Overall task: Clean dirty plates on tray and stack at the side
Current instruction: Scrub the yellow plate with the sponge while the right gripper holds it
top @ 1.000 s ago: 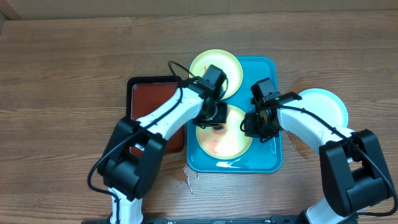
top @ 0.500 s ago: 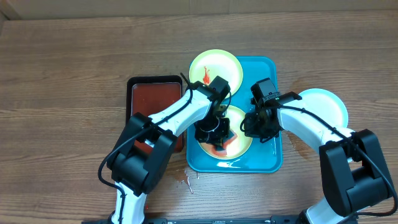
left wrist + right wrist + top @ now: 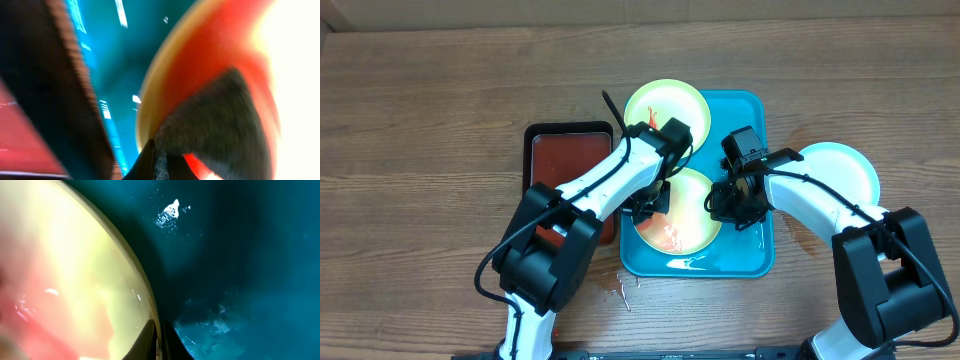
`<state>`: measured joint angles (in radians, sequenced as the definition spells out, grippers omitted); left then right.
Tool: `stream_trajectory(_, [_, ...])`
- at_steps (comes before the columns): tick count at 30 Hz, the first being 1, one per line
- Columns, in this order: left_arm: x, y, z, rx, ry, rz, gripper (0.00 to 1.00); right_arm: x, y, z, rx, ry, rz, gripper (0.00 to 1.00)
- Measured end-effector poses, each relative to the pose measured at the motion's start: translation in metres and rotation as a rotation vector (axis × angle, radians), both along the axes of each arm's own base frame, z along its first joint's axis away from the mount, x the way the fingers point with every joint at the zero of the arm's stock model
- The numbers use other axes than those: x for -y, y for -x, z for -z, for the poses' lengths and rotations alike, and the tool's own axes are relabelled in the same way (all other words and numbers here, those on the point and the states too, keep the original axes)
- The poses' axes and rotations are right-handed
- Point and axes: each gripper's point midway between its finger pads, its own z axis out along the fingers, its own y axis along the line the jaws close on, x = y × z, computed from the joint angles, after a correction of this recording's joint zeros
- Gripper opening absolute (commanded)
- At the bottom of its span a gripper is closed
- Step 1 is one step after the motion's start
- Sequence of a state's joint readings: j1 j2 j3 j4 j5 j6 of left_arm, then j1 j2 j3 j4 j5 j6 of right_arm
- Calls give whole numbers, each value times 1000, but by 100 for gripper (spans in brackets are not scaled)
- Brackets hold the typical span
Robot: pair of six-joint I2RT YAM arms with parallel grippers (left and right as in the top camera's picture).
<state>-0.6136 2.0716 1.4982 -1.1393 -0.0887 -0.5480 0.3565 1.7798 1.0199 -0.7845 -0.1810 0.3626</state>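
Note:
The robot's left gripper should release the sponge in the front part of the black tray of red liquid (image 3: pixel 561 214).
On the turquoise tray (image 3: pixel 742 112) lie two yellow-green plates, one at the back (image 3: pixel 665 108) and one at the front (image 3: pixel 692 222) with red smears. My left gripper (image 3: pixel 650 205) is shut on a dark grey sponge (image 3: pixel 215 130) pressed on the front plate's (image 3: pixel 210 45) left part. The blurred left wrist view shows its fingertips (image 3: pixel 150 162) closed on the sponge. My right gripper (image 3: pixel 725 205) is shut on that plate's right rim (image 3: pixel 150 310), one finger on each side of it (image 3: pixel 157 342). A light blue plate (image 3: pixel 845 170) rests on the table right of the tray.
A black tray of red liquid (image 3: pixel 565 160) stands close against the turquoise tray's left side. Small droplets (image 3: pixel 623 285) lie on the wood near the tray's front left corner. The tray floor (image 3: pixel 240 255) beside the plate is wet.
The left gripper swept the sponge toward the front of the near plate, then back up to its left edge. The right gripper has held the rim still.

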Motion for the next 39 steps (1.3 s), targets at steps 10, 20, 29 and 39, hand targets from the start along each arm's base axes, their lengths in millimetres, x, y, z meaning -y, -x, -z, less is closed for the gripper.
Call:
stream_trajectory(10, [30,-39,-13,102,161,-26,4,0,0,0,0,-2,3,4])
stream_trajectory(20, [103,1,7,-137,491,35,4,3,0,1,-2,14,6,4])
stream_trajectory(29, [90,23,7,-232,443,16,4,3,0,1,-2,14,6,4])
stream_trajectory(39, [39,-17,11,-90,277,-50,4,3,1,1,-3,13,7,4])
